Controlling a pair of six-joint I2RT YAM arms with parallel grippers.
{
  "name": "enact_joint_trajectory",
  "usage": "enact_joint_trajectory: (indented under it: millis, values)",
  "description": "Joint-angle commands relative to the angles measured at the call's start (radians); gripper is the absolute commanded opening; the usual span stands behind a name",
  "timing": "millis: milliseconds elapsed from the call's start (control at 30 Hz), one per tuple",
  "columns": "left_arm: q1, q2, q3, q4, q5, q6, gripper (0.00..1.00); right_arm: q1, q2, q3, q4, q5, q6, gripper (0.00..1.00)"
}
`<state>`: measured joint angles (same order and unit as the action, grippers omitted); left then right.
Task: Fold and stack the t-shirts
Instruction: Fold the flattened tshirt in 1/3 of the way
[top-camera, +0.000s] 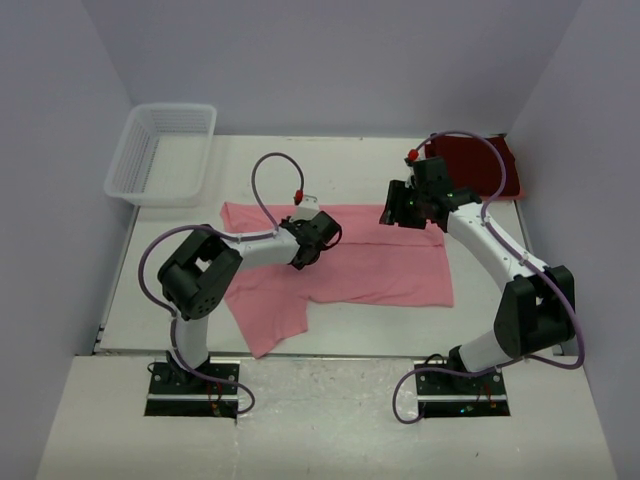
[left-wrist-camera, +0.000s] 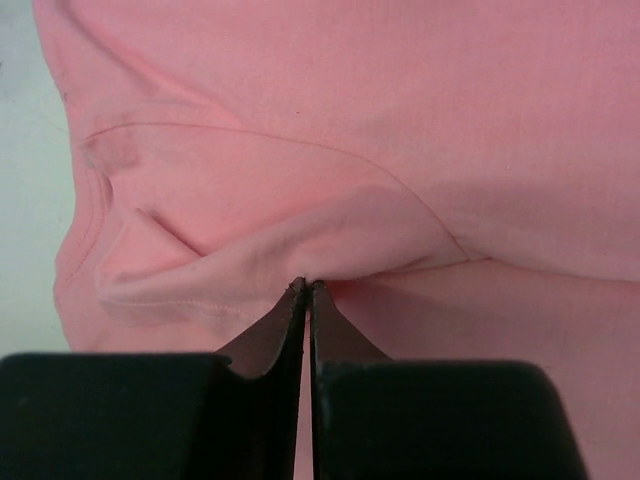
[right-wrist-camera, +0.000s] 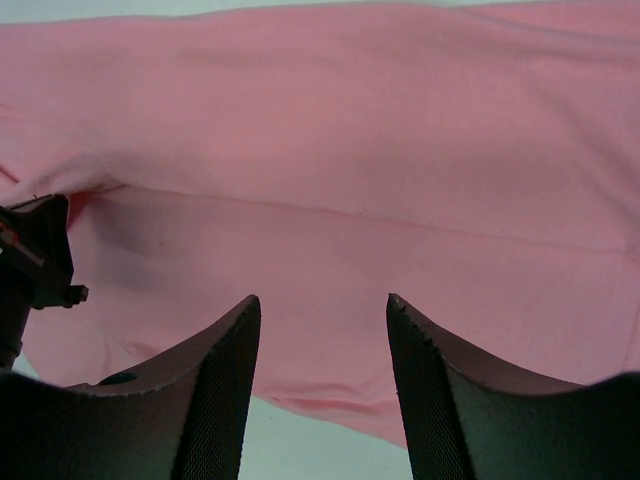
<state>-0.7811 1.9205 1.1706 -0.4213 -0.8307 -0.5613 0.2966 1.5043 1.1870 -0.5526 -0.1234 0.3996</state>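
The sleeve's edge is pinched midway by my left gripper while its hem end lies bunched, so I need to open, take the sleeve nearer its hem (left-wrist-camera: 220, 295) and draw it back toward my base.
The light pink t-shirt (top-camera: 380, 262) lies spread across the middle of the table, with one sleeve hanging toward the front left. My left gripper (top-camera: 301, 257) is low over its left part. In the left wrist view its jaws (left-wrist-camera: 307, 286) are closed on a raised fold of pink cloth (left-wrist-camera: 400, 100), which puckers toward the tips. My right gripper (top-camera: 393, 213) hovers over the shirt's back edge, open and empty (right-wrist-camera: 322, 300), with pink cloth (right-wrist-camera: 350, 150) below it. The dark maroon t-shirt (top-camera: 500, 165) lies folded at the back right corner.
A white lattice basket (top-camera: 165, 150) stands at the back left. The left gripper's body shows at the left edge of the right wrist view (right-wrist-camera: 35, 260). Walls close in the table on three sides.
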Motion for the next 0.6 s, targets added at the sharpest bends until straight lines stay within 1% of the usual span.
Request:
enact_joint_trajectory:
  millis: [0, 267, 567]
  values:
    - [0.005, 0.006, 0.049, -0.02, -0.062, -0.029, 0.0, 0.007, -0.009, 0.006, 0.025, -0.013, -0.013, 0.55]
    - [0.034, 0.011, 0.112, -0.065, -0.096, -0.023, 0.0, 0.01, -0.006, 0.011, 0.02, -0.007, -0.015, 0.55]
    - [0.192, 0.026, 0.175, -0.024, -0.068, 0.067, 0.0, 0.012, 0.007, 0.013, 0.02, -0.004, -0.018, 0.55]
